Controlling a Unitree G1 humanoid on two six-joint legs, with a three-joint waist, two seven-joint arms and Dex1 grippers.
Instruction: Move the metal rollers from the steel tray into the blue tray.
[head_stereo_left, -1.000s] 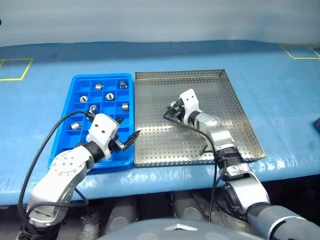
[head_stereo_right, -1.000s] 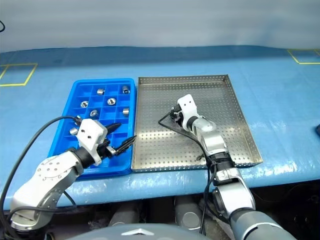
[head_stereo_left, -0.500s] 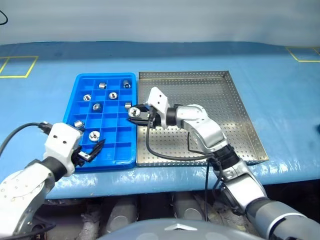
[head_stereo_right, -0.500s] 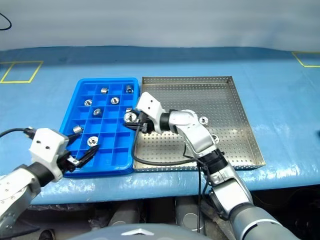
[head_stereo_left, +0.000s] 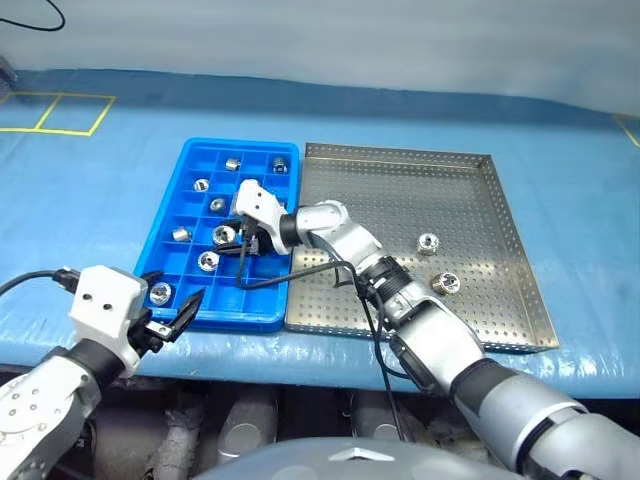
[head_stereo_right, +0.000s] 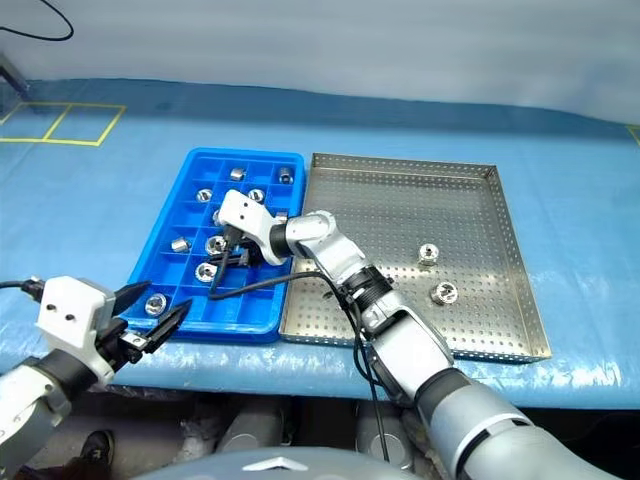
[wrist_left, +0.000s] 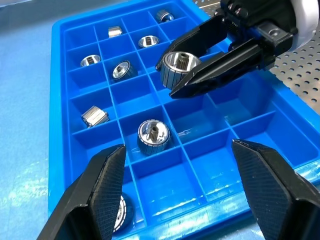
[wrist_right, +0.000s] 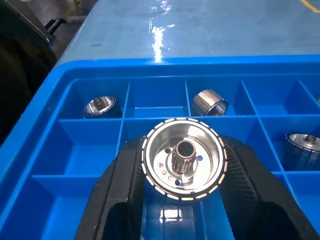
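I should use my right gripper to set the metal roller down in the blue tray's middle compartment, level with the tipped roller (head_stereo_left: 239, 236) (wrist_right: 247, 201).
My right gripper (head_stereo_left: 233, 240) is shut on one metal roller (wrist_right: 182, 157) and hangs just above the middle compartments of the blue tray (head_stereo_left: 190, 160). In the left wrist view that roller (wrist_left: 179, 64) sits between the black fingers, clear of the tray floor. Several other rollers (wrist_left: 152, 136) lie in separate compartments. Two rollers (head_stereo_left: 428, 243) (head_stereo_left: 445, 283) rest on the right half of the steel tray (head_stereo_left: 400, 195). My left gripper (head_stereo_left: 170, 297) is open and empty at the blue tray's near left corner.
Both trays sit side by side on a blue covered table, near its front edge (head_stereo_left: 300, 345). Yellow tape marks (head_stereo_left: 60, 115) lie at the far left. A black cable (head_stereo_left: 300, 275) from my right wrist loops over the seam between the trays.
My right gripper swung left from the steel tray to over the blue tray, carrying the roller. My left gripper drew back toward the near left corner. The camera view also shifted.
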